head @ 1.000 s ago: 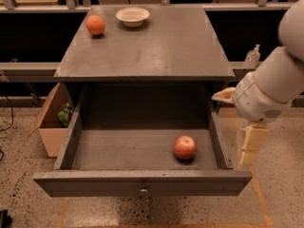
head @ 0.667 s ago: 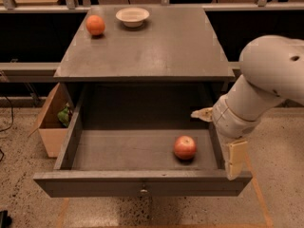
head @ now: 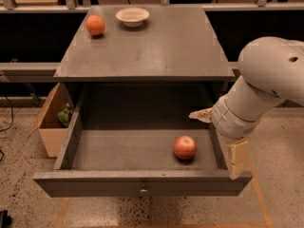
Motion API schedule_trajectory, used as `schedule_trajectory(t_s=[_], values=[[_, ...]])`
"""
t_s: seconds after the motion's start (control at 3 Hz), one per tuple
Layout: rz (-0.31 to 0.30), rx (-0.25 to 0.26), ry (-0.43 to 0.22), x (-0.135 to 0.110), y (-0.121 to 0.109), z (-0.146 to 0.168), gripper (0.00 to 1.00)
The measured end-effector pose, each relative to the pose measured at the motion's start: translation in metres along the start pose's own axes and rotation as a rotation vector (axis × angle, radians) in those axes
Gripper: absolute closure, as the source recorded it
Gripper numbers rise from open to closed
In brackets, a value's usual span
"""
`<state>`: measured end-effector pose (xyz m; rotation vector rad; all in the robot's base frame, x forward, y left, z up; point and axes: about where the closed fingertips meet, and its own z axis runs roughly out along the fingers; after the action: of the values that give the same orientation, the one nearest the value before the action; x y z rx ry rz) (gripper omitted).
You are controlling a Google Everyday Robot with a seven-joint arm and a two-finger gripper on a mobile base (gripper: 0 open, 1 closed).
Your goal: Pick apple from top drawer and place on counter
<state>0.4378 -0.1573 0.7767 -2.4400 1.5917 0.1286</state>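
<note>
I need to next move my gripper to the upper part [head: 188, 141] of the red apple in the open top drawer and close it there.
The red apple [head: 185, 147] lies on the floor of the open top drawer [head: 123, 151], toward its right front. My gripper [head: 219, 137] hangs over the drawer's right wall, just right of the apple and not touching it. It is open and empty: one pale finger [head: 201, 114] points left above the drawer's back right, the other [head: 237, 157] hangs by the front right corner. The grey counter [head: 156, 46] is the cabinet top behind the drawer. My white arm [head: 270, 75] comes in from the right.
An orange fruit [head: 95, 25] and a white bowl [head: 132, 16] stand at the counter's back left. A cardboard box [head: 50, 122] with something green in it stands on the floor left of the cabinet. A rail runs behind the cabinet.
My arm has swung left and lower, bringing the gripper from outside the drawer's right side to over its right wall, closer to the apple. The apple has not moved.
</note>
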Motion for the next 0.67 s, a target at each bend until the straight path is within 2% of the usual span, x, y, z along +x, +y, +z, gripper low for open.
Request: schedule_trajectory(t_s=[0.33, 0.67], values=[[-0.043, 0.045, 0.064, 0.0, -0.029, -0.005, 0.0], [-0.103, 0.116, 0.129, -0.003, -0.077, -0.01, 0.0]])
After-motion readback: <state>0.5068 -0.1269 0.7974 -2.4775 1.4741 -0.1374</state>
